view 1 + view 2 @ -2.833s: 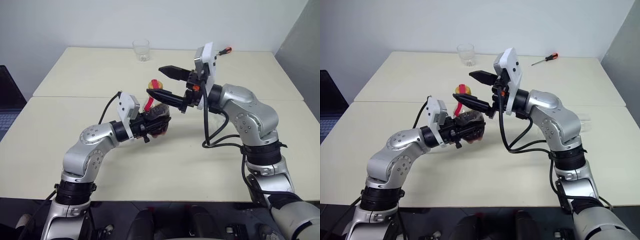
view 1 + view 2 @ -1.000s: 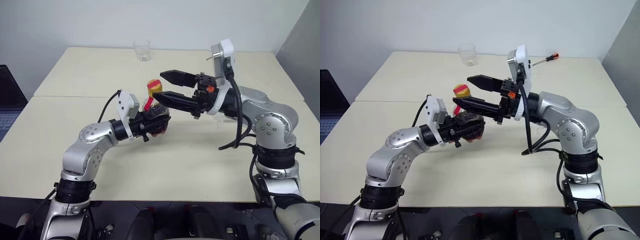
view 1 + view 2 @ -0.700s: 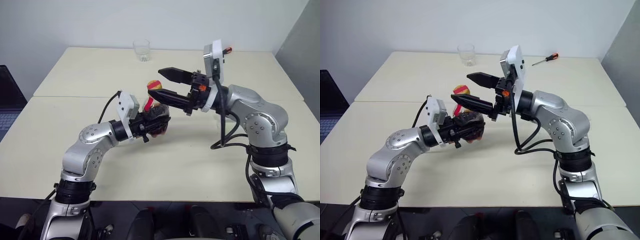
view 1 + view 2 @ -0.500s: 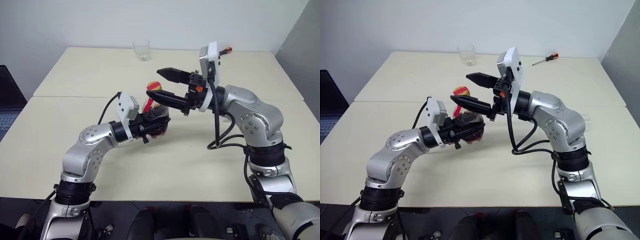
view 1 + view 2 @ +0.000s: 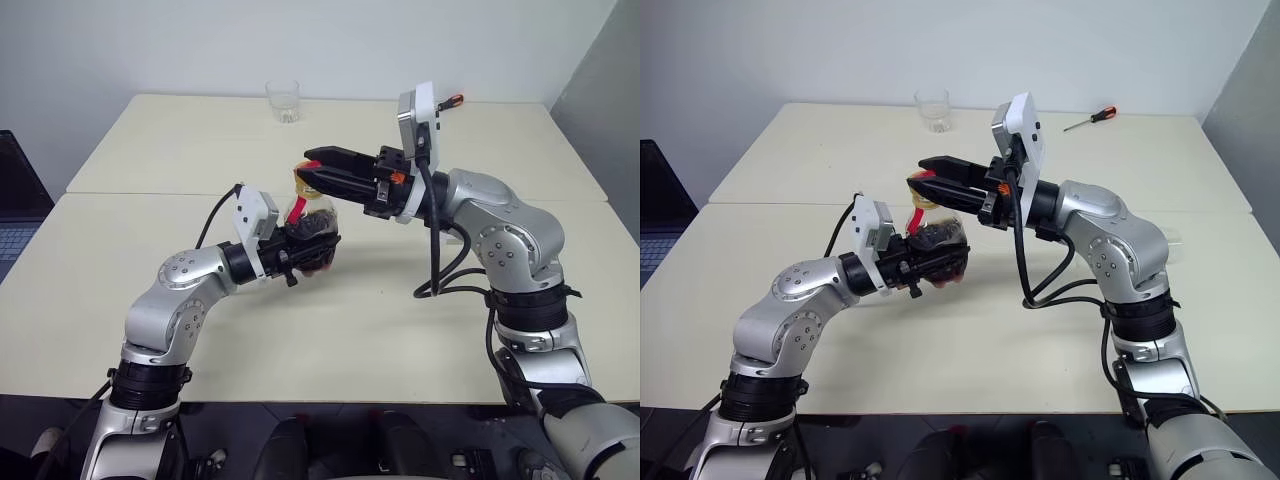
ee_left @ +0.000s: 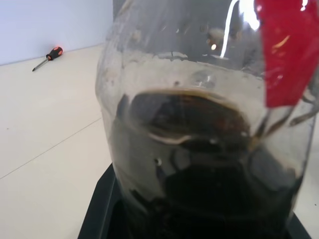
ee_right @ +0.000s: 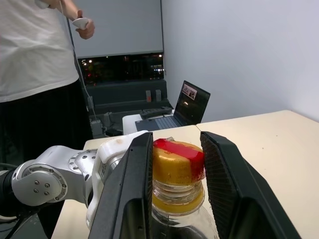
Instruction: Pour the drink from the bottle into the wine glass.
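Note:
The robot's right gripper should release the yellow cap on the table (image 5: 447,268) just in front of the wine glass.
My left gripper (image 5: 316,242) is shut on the squat clear bottle (image 5: 308,222) and holds it above the table, tilted a little. The dark drink (image 6: 199,189) fills the bottle's lower body. A red label strip runs up to the yellow cap (image 7: 175,168). My right gripper (image 5: 309,178) reaches in from the right, its two black fingers (image 7: 130,189) closed on either side of that cap. The wine glass is mostly hidden behind my right arm; a sliver of clear glass (image 5: 1173,238) shows past the forearm.
A short clear tumbler (image 5: 283,100) stands at the table's far edge. A red-handled screwdriver (image 5: 1090,118) lies at the far right. A laptop (image 7: 192,102) sits left of the table, and a person (image 7: 40,50) in a white shirt stands beyond it.
My right gripper, open beside the cap half a second ago, has closed on the cap. The left arm and the bottle have stayed still.

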